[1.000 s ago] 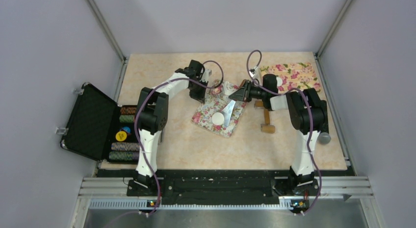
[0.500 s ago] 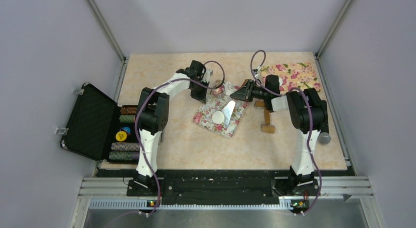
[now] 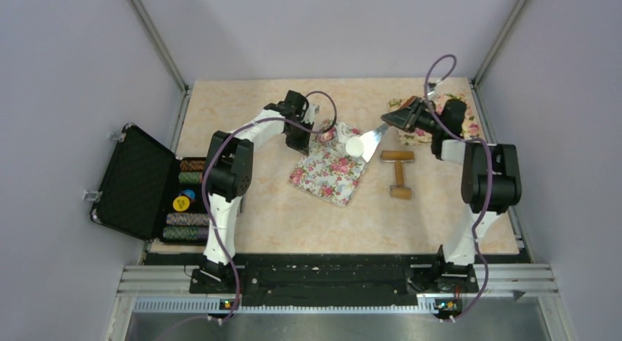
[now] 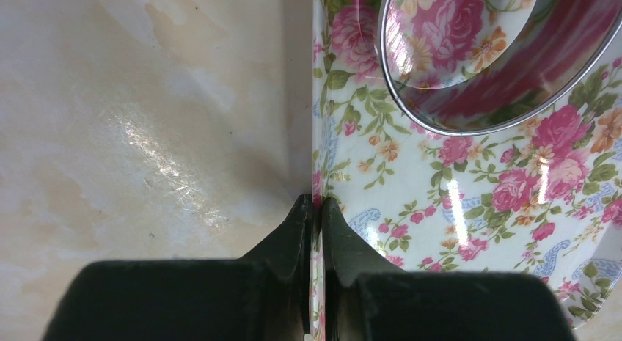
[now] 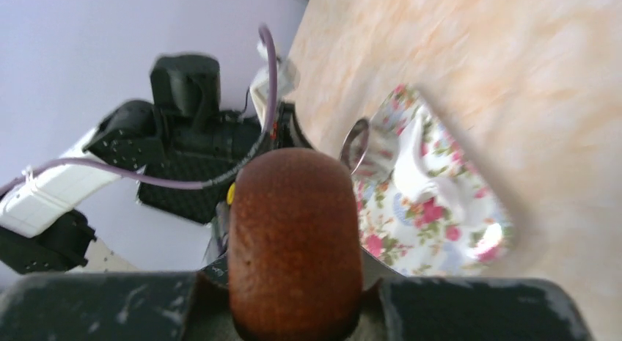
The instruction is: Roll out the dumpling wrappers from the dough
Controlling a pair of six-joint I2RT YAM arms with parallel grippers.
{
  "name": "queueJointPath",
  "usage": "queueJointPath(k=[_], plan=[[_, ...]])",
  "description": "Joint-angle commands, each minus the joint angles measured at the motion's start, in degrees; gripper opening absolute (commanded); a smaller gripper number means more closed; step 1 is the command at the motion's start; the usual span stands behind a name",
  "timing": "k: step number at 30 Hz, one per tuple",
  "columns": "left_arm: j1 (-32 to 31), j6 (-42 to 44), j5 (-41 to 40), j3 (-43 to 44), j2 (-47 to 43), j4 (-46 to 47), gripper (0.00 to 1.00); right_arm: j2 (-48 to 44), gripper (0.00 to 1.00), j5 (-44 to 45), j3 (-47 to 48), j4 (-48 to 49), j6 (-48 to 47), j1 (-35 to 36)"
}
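Next, my right gripper lets go of the scraper on the table (image 3: 431, 207) beside the near end of the wooden roller.
A flat white dumpling wrapper (image 3: 354, 146) lies on the metal blade of a scraper (image 3: 372, 138), held up over the back right corner of the near floral mat (image 3: 326, 172). My right gripper (image 3: 392, 122) is shut on the scraper's brown wooden handle (image 5: 293, 231), which hides the blade in the right wrist view. My left gripper (image 3: 298, 141) is shut on the mat's left edge (image 4: 317, 172), the sheet pinched between its fingertips (image 4: 302, 224). The dough lies on the back part of the mat.
A small metal ring cutter (image 4: 499, 62) stands on the mat's back corner, close to my left gripper. A wooden roller (image 3: 398, 172) lies right of the mat. A second floral mat (image 3: 447, 106) is at the back right. An open black case (image 3: 139, 183) with chips sits left.
My right gripper has lifted the scraper with the wrapper off the middle of the near mat and swung it back and to the right. The left gripper has kept its hold.
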Motion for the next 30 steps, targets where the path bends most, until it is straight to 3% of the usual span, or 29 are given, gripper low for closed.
queueJointPath(k=[1,8,14,24,30], plan=[[0.0,0.9,-0.8,-2.1,-0.2,-0.1,0.0,-9.0,0.0,-1.2,1.0,-4.3,-6.4,-8.8],[0.0,0.6,0.5,-2.4,-0.8,0.1,0.0,-10.6,0.0,1.0,2.7,-3.9,-4.2,-22.9],[0.1,0.7,0.4,-3.9,-2.1,0.9,0.0,-10.9,0.0,12.9,9.2,-20.1,-19.5,-29.9],[0.2,0.5,1.1,-3.3,-1.9,0.9,0.0,-12.5,0.0,31.2,14.0,-26.2,-34.1,-30.6],[0.2,0.4,1.2,-3.3,-1.8,0.9,0.0,-12.3,0.0,43.4,16.4,-27.7,-44.5,-26.3]])
